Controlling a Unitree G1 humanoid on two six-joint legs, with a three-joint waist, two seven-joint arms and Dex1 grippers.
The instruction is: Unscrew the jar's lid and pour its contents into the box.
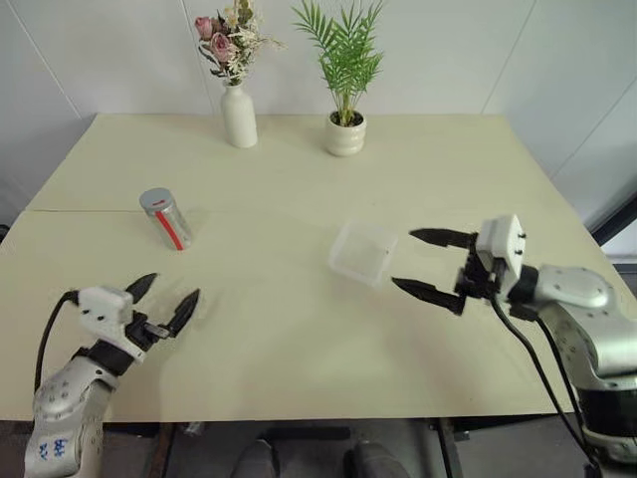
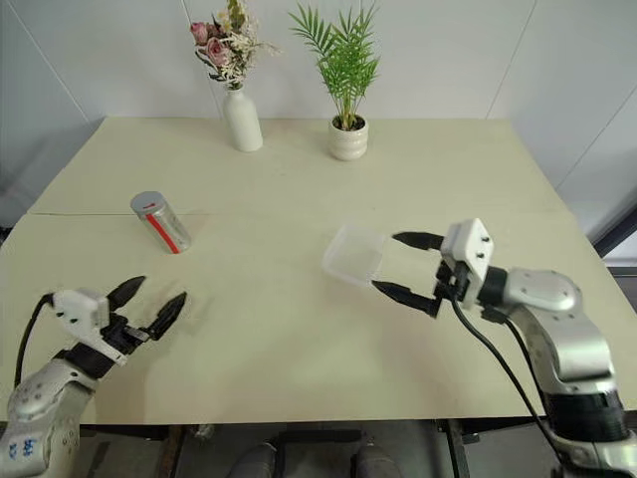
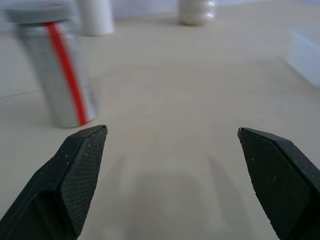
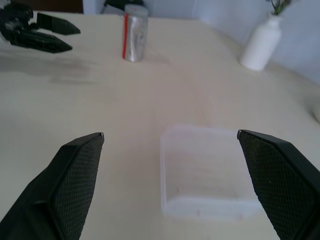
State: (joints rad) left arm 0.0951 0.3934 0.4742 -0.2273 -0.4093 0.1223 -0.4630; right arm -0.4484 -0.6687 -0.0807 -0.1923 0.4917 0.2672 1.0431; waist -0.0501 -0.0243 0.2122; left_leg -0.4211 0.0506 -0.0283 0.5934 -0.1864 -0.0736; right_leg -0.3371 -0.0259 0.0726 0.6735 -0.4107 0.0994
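The jar's grey lid needs to stay free to unscrew, so my left gripper will close on the upper body (image 1: 165, 218) (image 3: 52, 45) of the jar, just below the lid.
The jar (image 1: 167, 219) stands upright on the left part of the table, a red stripe down its side and the grey lid (image 1: 156, 199) on top. Its contents cannot be made out. The clear box (image 1: 363, 253) lies near the table's middle right. My left gripper (image 1: 175, 286) hovers open near the front left edge, a short way in front of the jar (image 3: 62, 75). My right gripper (image 1: 403, 259) is open and points left, its fingertips just right of the box (image 4: 205, 170). Neither gripper holds anything.
A white vase (image 1: 239, 115) with flowers and a white pot (image 1: 344, 134) with a green plant stand at the table's far edge. The cream table (image 1: 299, 329) has bare surface between the jar and the box.
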